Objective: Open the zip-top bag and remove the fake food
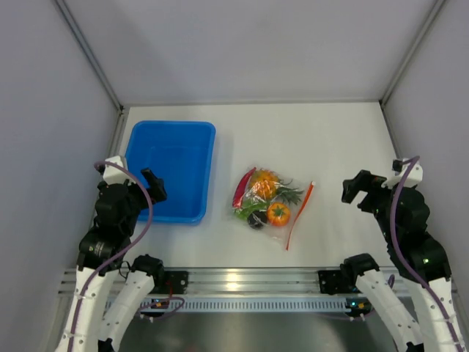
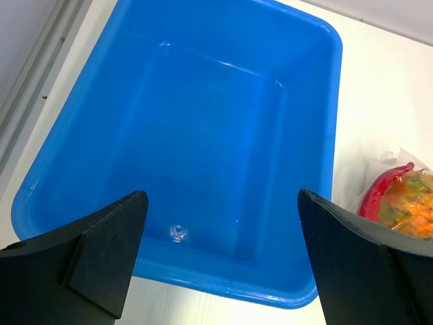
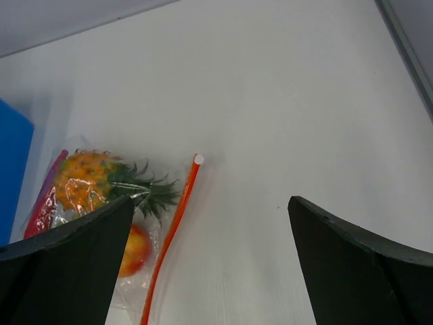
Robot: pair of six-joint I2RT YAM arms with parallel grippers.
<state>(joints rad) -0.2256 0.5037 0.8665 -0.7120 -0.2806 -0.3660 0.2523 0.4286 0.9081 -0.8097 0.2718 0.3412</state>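
Note:
My right gripper will close on the middle of the zip-top bag's orange-red zip strip (image 1: 299,213) (image 3: 170,233), next to the orange round piece.
The clear zip-top bag (image 1: 272,207) lies flat on the table's middle, its orange-red zip strip (image 1: 300,215) along the right edge. Inside it is the fake food: a red chili (image 1: 242,188), an orange pineapple-like piece (image 1: 264,183) with green leaves, an orange round piece (image 1: 278,213) and a dark piece (image 1: 255,221). The bag also shows in the right wrist view (image 3: 122,223), with the strip (image 3: 172,233), and at the left wrist view's right edge (image 2: 399,200). My left gripper (image 1: 152,185) is open above the blue tray. My right gripper (image 1: 352,192) is open, right of the bag and apart from it.
A blue rectangular tray (image 1: 207,170) stands left of the bag, with nothing in it (image 2: 101,135). Grey walls close the table on the left, right and back. A metal rail runs along the near edge.

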